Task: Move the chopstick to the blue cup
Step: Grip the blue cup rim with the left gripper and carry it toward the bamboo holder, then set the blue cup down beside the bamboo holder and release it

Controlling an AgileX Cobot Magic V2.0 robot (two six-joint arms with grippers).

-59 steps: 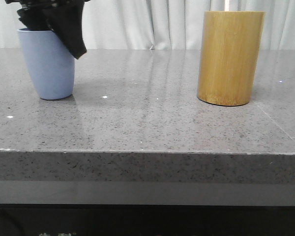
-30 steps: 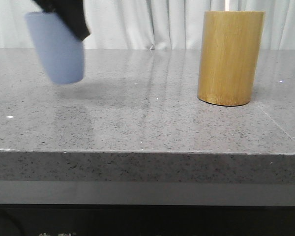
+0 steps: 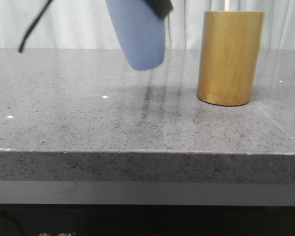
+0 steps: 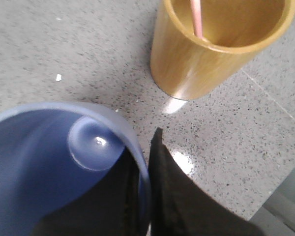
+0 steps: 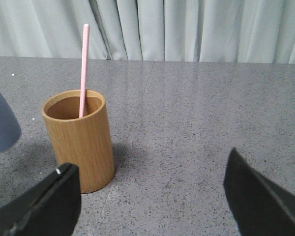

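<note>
My right gripper closes next on the chopstick's exposed part [image 3: 226, 5] [image 5: 83, 78], which sits just above the rim of the tan bamboo holder.
My left gripper [image 4: 143, 196] is shut on the rim of the blue cup [image 3: 137, 34], one finger inside and one outside, and holds it in the air, tilted, just left of the tan bamboo holder [image 3: 229, 58]. The cup's empty inside shows in the left wrist view [image 4: 49, 157]; its edge shows in the right wrist view [image 5: 0, 125]. One pale pink chopstick [image 5: 83, 69] stands in the bamboo holder [image 5: 81, 140], also seen in the left wrist view [image 4: 196, 19]. My right gripper [image 5: 152, 196] is open and empty above the table, beside the holder.
The grey speckled table [image 3: 137, 123] has its front edge close to the camera. A white curtain [image 5: 187, 29] hangs behind the table. A dark cable [image 3: 32, 27] hangs at the upper left in the front view.
My left gripper has lifted the blue cup off the table at the left and carried it rightward toward the bamboo holder. The holder has not moved.
</note>
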